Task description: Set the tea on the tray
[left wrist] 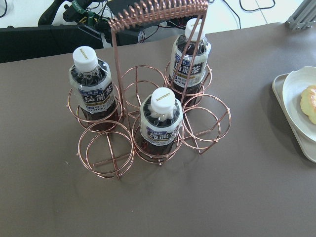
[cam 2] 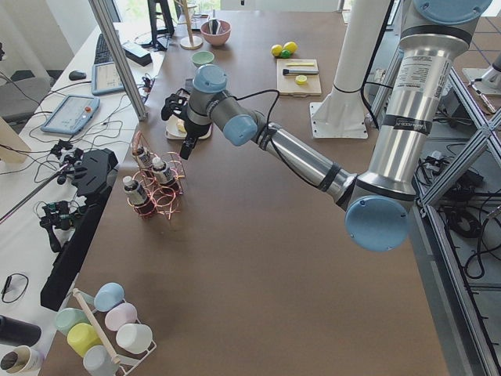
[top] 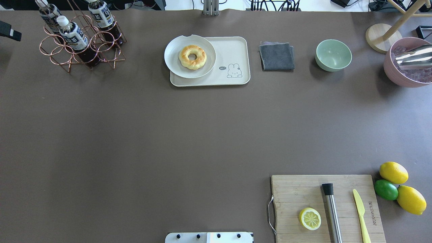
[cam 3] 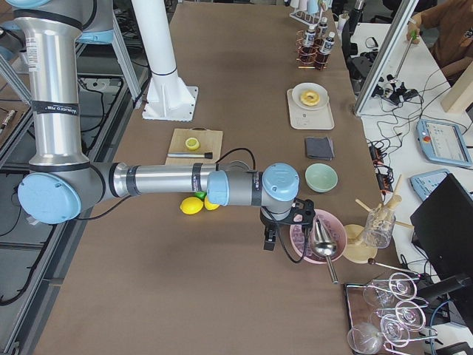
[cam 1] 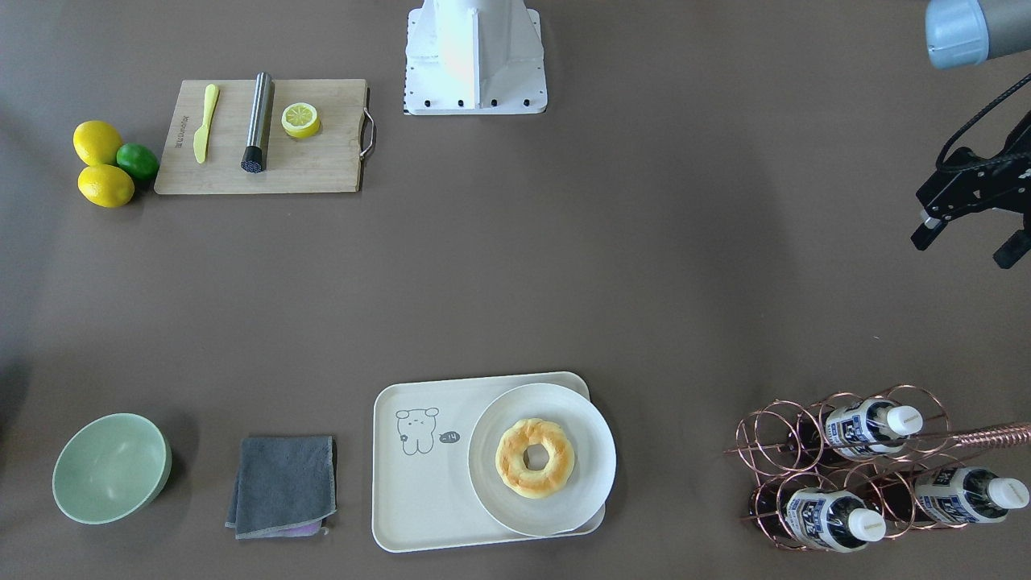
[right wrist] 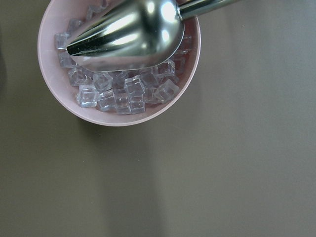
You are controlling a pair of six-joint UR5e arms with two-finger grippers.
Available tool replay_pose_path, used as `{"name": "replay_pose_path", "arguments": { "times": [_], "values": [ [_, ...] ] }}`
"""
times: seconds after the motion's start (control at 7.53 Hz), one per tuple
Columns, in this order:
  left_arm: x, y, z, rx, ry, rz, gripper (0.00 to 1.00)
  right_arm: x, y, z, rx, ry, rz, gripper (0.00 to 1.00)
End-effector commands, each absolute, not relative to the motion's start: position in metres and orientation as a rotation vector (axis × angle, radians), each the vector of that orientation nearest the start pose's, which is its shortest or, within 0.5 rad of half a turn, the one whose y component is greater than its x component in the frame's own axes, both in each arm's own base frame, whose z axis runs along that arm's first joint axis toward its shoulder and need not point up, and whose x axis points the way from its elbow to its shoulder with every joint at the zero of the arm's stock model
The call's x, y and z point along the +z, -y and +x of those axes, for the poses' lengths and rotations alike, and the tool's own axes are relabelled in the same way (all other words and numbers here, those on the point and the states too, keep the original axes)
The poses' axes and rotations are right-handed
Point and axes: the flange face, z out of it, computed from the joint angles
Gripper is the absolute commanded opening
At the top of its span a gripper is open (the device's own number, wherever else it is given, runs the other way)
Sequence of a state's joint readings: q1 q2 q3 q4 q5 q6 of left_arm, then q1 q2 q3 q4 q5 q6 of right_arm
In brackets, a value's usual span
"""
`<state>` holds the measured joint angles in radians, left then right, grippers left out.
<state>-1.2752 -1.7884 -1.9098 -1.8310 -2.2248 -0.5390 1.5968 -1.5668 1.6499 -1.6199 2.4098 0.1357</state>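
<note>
The tea bottle on the robot's side of the copper wire rack has a neck (cam 1: 883, 420) (left wrist: 160, 115) just below its white cap, and my left gripper should close there.
Three tea bottles stand in a copper wire rack (cam 1: 773, 451) at the table's left end; the nearest one (left wrist: 160, 118) is central in the left wrist view, and they also show in the front view (cam 1: 870, 423) and the overhead view (top: 72, 35). My left gripper (cam 1: 966, 242) hangs open and empty above the table, on the robot's side of the rack and apart from it. The cream tray (cam 1: 419, 499) with the drawn rabbit (top: 236, 54) holds a round white plate (cam 1: 556, 403) with a doughnut (cam 1: 534, 457). My right gripper (cam 3: 281, 225) hovers by a pink ice bowl (cam 3: 318, 237); I cannot tell whether it is open or shut.
A grey cloth (cam 1: 283, 483) and a green bowl (cam 1: 109, 467) lie beside the tray. A wooden cutting board (cam 1: 322, 169) holds a lemon half, a steel muddler and a yellow knife, with lemons and a lime (cam 1: 105, 165) next to it. The pink bowl (right wrist: 118, 64) holds ice and a scoop.
</note>
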Motion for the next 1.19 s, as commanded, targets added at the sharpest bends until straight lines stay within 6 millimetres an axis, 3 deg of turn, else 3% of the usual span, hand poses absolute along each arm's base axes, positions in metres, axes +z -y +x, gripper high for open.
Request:
{"name": "replay_pose_path", "arguments": {
  "times": [0.0,0.27,0.4,0.53,0.8,1.06],
  "values": [
    [0.339,0.559,0.133,-0.048,-0.807,0.451,0.98,0.617,0.493,0.072,0.137,0.84,-0.012,1.0],
    [0.345,0.559,0.176,-0.09,-0.766,0.431,0.98,0.617,0.493,0.072,0.14,0.84,-0.014,1.0],
    [0.348,0.577,0.188,-0.1,-0.747,0.425,0.98,0.618,0.494,0.072,0.14,0.839,-0.015,1.0],
    [0.355,0.592,0.195,-0.09,-0.736,0.417,0.98,0.62,0.494,0.072,0.142,0.839,-0.018,1.0],
    [0.347,0.62,0.209,-0.089,-0.737,0.416,0.97,0.621,0.493,0.072,0.142,0.837,-0.019,1.0],
    [0.374,0.647,0.216,-0.09,-0.742,0.44,0.96,0.621,0.494,0.072,0.142,0.837,-0.019,1.0]
  ]
}}
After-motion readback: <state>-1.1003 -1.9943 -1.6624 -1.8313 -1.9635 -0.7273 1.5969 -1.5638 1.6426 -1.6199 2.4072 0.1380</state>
